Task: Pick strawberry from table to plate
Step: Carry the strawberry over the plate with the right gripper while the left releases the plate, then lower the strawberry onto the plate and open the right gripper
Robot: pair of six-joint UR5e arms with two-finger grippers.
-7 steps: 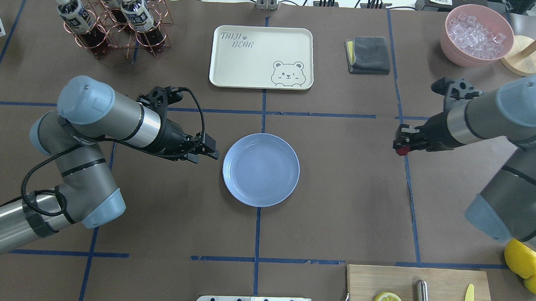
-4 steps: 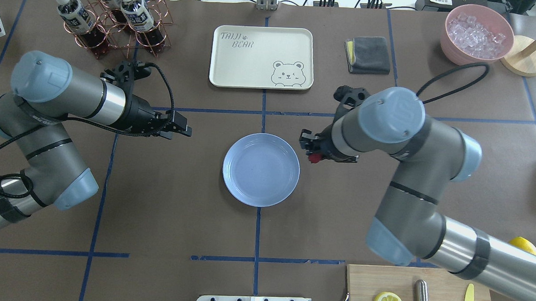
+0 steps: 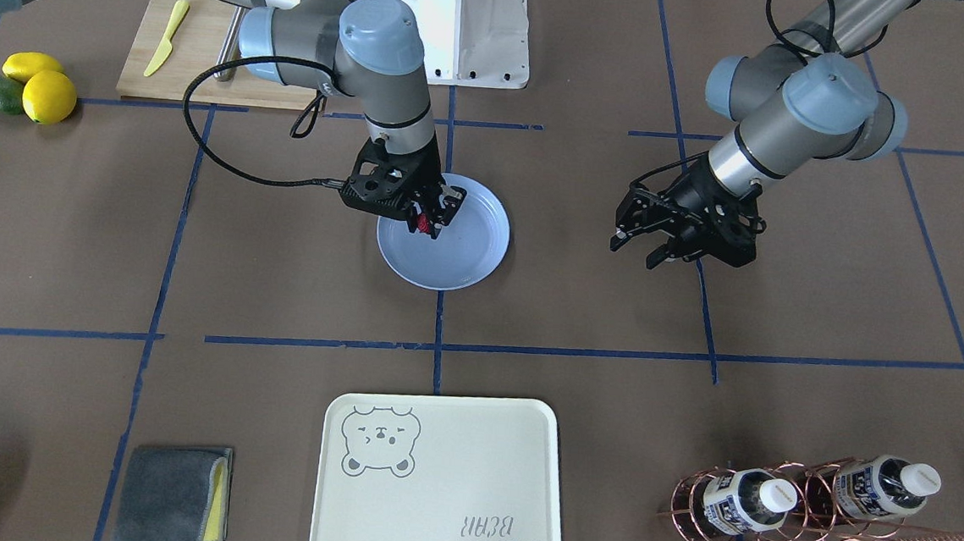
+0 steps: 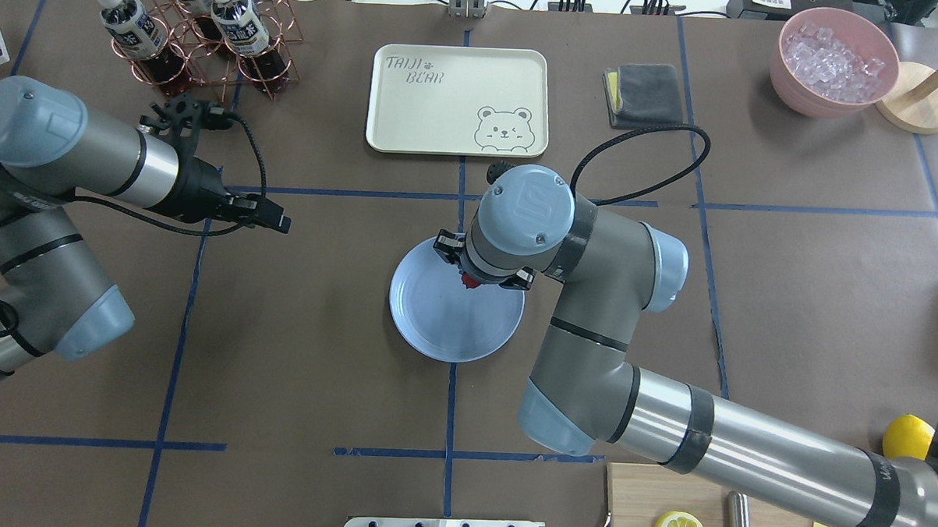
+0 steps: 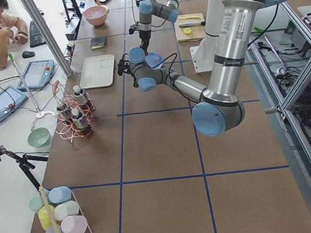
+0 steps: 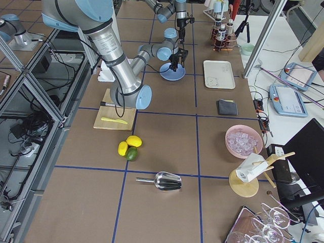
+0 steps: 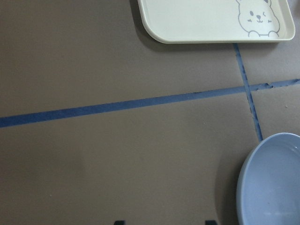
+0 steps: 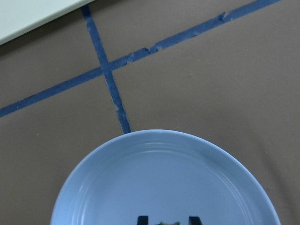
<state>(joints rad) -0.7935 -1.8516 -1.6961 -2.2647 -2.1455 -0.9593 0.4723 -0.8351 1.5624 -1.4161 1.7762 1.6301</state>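
Note:
I should let go of the strawberry, now hanging just above the plate, with my right gripper in the middle of the light blue plate (image 3: 443,230).
The small red strawberry (image 3: 427,224) hangs between the fingers of my right gripper (image 3: 429,225), which is shut on it just above the light blue plate (image 3: 465,263). From overhead the strawberry (image 4: 471,280) peeks out under the right wrist, over the far part of the plate (image 4: 443,325). The right wrist view looks down into the plate (image 8: 164,178), with only a bit of green at the bottom edge. My left gripper (image 3: 646,252) is open and holds nothing. It hovers over the brown paper table (image 4: 318,352), well off to the plate's side.
A cream bear-print tray (image 4: 457,99) lies beyond the plate. A copper bottle rack (image 4: 203,44) stands far left, a grey cloth (image 4: 645,96) and a pink bowl of ice (image 4: 833,62) far right. A cutting board (image 4: 694,513) with a lemon half is near right.
My right arm has swung left from the table's right side, carrying the strawberry over the plate. My left arm has drawn back to the left, away from the plate.

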